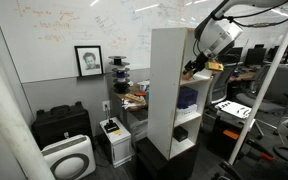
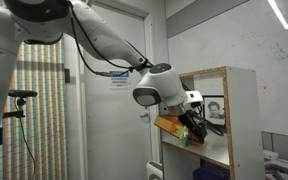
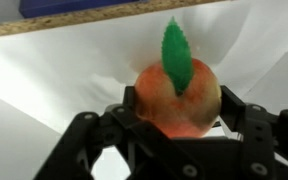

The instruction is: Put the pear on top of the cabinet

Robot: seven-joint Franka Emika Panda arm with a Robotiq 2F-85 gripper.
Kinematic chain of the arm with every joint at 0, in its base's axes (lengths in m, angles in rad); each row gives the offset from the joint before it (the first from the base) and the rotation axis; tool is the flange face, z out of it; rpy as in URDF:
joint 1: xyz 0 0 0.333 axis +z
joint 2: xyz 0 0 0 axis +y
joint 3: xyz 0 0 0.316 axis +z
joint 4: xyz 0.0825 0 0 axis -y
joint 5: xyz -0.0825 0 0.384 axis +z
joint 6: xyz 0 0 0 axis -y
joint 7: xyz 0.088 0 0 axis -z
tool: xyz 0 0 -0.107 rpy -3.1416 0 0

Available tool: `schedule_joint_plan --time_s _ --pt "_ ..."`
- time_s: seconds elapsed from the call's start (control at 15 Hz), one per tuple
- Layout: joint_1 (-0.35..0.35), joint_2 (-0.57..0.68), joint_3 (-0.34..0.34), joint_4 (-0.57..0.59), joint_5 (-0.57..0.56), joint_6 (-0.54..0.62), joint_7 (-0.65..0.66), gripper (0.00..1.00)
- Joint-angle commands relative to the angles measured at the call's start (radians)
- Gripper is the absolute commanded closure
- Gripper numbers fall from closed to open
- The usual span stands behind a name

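Note:
Next, my gripper lets go of the pear on top of the white cabinet, near the cabinet's corner [image 1: 192,27] between the side panel and the open shelves.
The pear [image 3: 177,98] is orange-yellow with a green leaf and fills the middle of the wrist view, clamped between my gripper's [image 3: 177,120] black fingers. In both exterior views my gripper [image 1: 197,68] [image 2: 187,122] reaches into the upper open compartment of the tall white cabinet [image 1: 166,90] [image 2: 242,120], holding the pear [image 1: 189,74] at about upper-shelf height. The cabinet's top is above the gripper. In the wrist view a white shelf wall and a wood-coloured board edge lie behind the pear.
A dark blue object [image 1: 187,97] and a small black object [image 1: 181,132] sit on lower cabinet shelves. A black case [image 1: 62,124] and white air purifier [image 1: 68,158] stand on the floor beside it. A whiteboard wall is behind. A door [image 2: 114,110] shows behind the arm.

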Motion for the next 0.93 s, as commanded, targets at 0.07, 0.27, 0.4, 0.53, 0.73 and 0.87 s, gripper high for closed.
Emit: schedule_joint_plan --time_s 0.07,0.27,0.4,0.53,0.73,0.87 --pt "0.082 -0.119 -0.199 -0.186 -0.356 -0.069 0.136 0.47" --pt "0.103 -0.184 -0.333 -0.199 -0.605 -0.190 0.221 0.47" --pt "-0.100 -0.224 -0.196 -0.165 -0.777 -0.333 0.301 0.47" --pt "-0.173 -0.311 -0.149 -0.150 -0.941 -0.525 0.428 0.47" --pt "-0.279 -0.404 -0.081 -0.118 -0.945 -0.775 0.471 0.47" --pt "-0.310 -0.461 -0.069 -0.052 -0.885 -0.943 0.498 0.47"
